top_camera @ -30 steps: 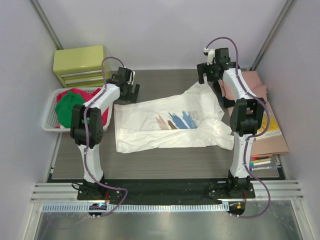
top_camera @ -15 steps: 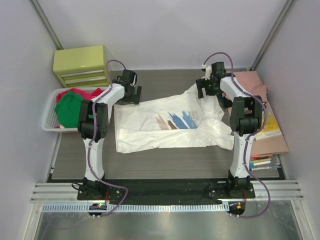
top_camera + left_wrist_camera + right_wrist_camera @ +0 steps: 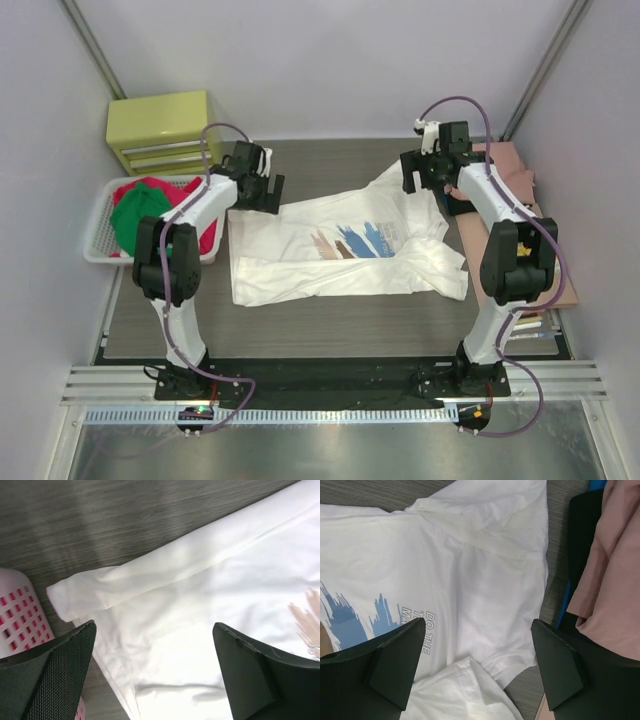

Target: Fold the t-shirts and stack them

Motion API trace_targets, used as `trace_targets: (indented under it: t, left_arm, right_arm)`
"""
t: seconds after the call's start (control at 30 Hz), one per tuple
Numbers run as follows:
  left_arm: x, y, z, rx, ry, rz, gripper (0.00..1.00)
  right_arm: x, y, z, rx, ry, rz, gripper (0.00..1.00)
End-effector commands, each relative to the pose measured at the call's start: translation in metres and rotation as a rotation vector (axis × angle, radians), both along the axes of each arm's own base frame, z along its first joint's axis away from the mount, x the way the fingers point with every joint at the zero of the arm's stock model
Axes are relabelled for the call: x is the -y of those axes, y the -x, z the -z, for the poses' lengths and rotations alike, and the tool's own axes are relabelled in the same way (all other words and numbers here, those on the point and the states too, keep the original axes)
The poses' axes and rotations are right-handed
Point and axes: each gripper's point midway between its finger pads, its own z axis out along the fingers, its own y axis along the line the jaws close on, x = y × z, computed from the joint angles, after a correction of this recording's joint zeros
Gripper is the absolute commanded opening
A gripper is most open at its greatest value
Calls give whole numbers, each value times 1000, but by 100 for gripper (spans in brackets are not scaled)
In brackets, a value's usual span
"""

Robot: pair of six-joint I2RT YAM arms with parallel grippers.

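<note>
The left gripper next closes on the far part of the red t-shirt (image 3: 193, 187) in the white basket, beside the green t-shirt.
A white t-shirt (image 3: 340, 245) with a blue, brown and pink brush-stroke print lies spread on the dark table, its lower part folded over. My left gripper (image 3: 260, 188) hovers open over the shirt's far left corner; in the left wrist view the white cloth (image 3: 200, 605) lies below the open gripper (image 3: 154, 627), untouched. My right gripper (image 3: 425, 178) hangs open over the far right sleeve, and the cloth (image 3: 470, 570) lies flat under the gripper (image 3: 478, 622). Red (image 3: 150, 187) and green (image 3: 138, 215) t-shirts fill the basket. A salmon-pink t-shirt (image 3: 510, 165) lies at the right.
The white slotted basket (image 3: 95, 245) stands at the table's left edge, and its wall (image 3: 15, 620) is close to my left finger. A yellow drawer unit (image 3: 160, 130) is behind it. At the right lie a yellowish book (image 3: 545, 250), pens (image 3: 525, 325) and black cloth (image 3: 582, 530).
The right arm has swung its elbow out to the right and its gripper has moved nearer over the sleeve. The left gripper shifted slightly nearer. The white shirt lies as before.
</note>
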Motion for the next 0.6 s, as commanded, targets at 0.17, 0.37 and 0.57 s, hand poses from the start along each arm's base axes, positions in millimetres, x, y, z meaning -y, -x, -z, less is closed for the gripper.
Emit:
trace_targets:
  t: [0.17,0.37,0.57]
  left_arm:
    - [13,-1,-52,148,26,38,100]
    - [-37,0,-103,359,-128,-145,100]
    - [-102,16,-177,611,-182,-317,4]
  right_arm:
    - [-2,39,-23,64,2,-53,93]
    - [-13,66,-27,98,5,-99,87]
    - [-4,84,-29,158,6,-40,2]
